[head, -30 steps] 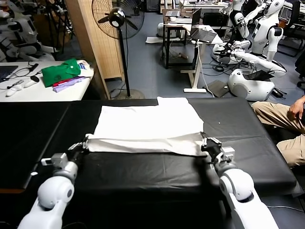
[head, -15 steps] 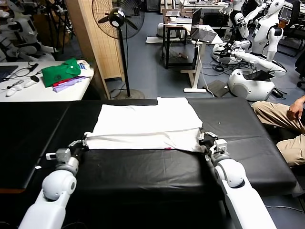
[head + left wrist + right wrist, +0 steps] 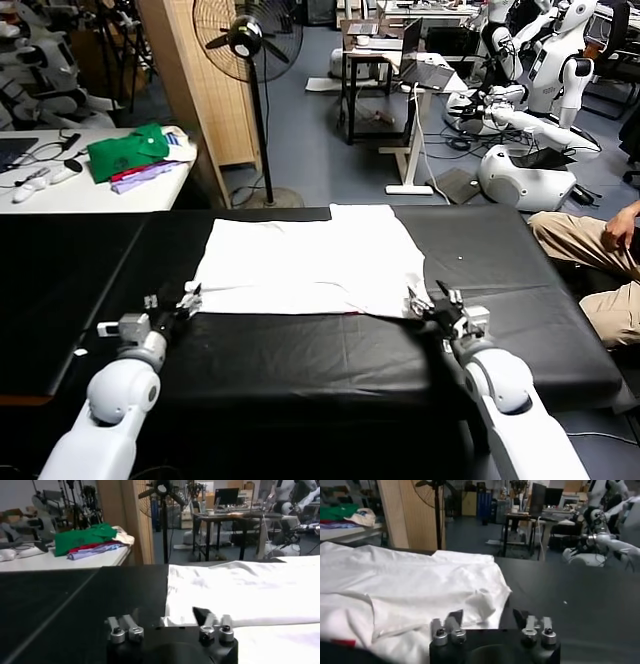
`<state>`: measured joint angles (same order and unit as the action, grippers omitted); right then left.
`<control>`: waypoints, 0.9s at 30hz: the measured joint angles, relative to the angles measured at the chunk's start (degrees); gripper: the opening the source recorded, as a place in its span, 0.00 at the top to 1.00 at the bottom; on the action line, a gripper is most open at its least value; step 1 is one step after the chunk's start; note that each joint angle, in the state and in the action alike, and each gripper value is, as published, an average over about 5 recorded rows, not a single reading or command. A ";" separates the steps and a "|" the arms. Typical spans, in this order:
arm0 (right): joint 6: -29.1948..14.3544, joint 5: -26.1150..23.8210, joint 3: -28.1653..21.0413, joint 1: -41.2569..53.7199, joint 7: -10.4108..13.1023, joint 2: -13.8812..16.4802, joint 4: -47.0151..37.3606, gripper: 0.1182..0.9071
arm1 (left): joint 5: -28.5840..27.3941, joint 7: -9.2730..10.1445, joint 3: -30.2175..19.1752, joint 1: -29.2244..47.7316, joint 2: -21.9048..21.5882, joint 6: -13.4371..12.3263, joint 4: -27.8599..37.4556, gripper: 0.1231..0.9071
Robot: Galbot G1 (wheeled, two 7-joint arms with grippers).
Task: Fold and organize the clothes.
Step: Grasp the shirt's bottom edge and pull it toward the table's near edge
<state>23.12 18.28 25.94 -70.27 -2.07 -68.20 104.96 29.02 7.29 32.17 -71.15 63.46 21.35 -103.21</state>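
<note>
Next, I pinch the white T-shirt's near corners (image 3: 204, 306) with my left gripper and right gripper and pull it taut toward me before folding, as its near edge is puckered and uneven.
The white T-shirt (image 3: 310, 262) lies folded flat on the black table (image 3: 300, 360), plain side up, with a small red mark at its near edge. My left gripper (image 3: 172, 303) is open and empty at the shirt's near left corner. My right gripper (image 3: 428, 299) is open and empty at the near right corner. In the left wrist view the shirt (image 3: 240, 585) lies just beyond the open left gripper (image 3: 162, 620). In the right wrist view a puckered shirt corner (image 3: 485, 597) lies just ahead of the open right gripper (image 3: 487, 617).
A white side table at the back left holds folded green and purple garments (image 3: 128, 150). A standing fan (image 3: 247, 35) and a wooden panel stand behind the table. A seated person's legs (image 3: 590, 250) are at the right edge. Parked robots stand at the back right.
Both grippers, shut on the shirt's lifted near edge a second ago, have lowered it onto the table and opened. The shirt now lies flat, and the grippers sit just off its corners.
</note>
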 joint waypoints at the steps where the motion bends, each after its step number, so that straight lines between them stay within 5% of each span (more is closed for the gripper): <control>1: 0.01 -0.02 -0.08 -0.36 0.01 -0.11 0.26 0.15 | 1.10 -0.02 0.23 -0.53 -0.01 0.35 -0.25 0.14; 11: 1.00 -0.13 -1.05 -1.72 0.59 -0.91 1.65 0.42 | 9.79 -1.03 2.05 -3.79 -0.53 2.40 -0.88 0.15; 14: 1.13 -0.06 -1.14 -1.86 0.77 -1.05 1.34 0.59 | 10.48 -1.68 2.10 -4.03 -0.57 2.56 -0.95 0.28; 19: 1.43 0.10 -1.10 -2.02 1.02 -0.92 1.65 0.93 | 10.88 -2.13 2.10 -4.06 -0.80 2.72 -0.99 0.63; 24: 2.20 0.60 -0.99 -2.19 1.37 -0.56 2.57 1.00 | 9.66 -1.79 1.91 -3.68 -1.29 2.38 -0.45 0.95; 27: 2.98 0.87 -0.91 -2.47 1.77 -0.44 3.26 1.00 | 8.97 -1.53 1.74 -3.55 -1.58 2.22 -0.37 1.00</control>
<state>26.09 19.15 25.03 -72.74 -0.30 -68.64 108.22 37.99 5.76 33.91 -74.70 61.88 23.58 -103.58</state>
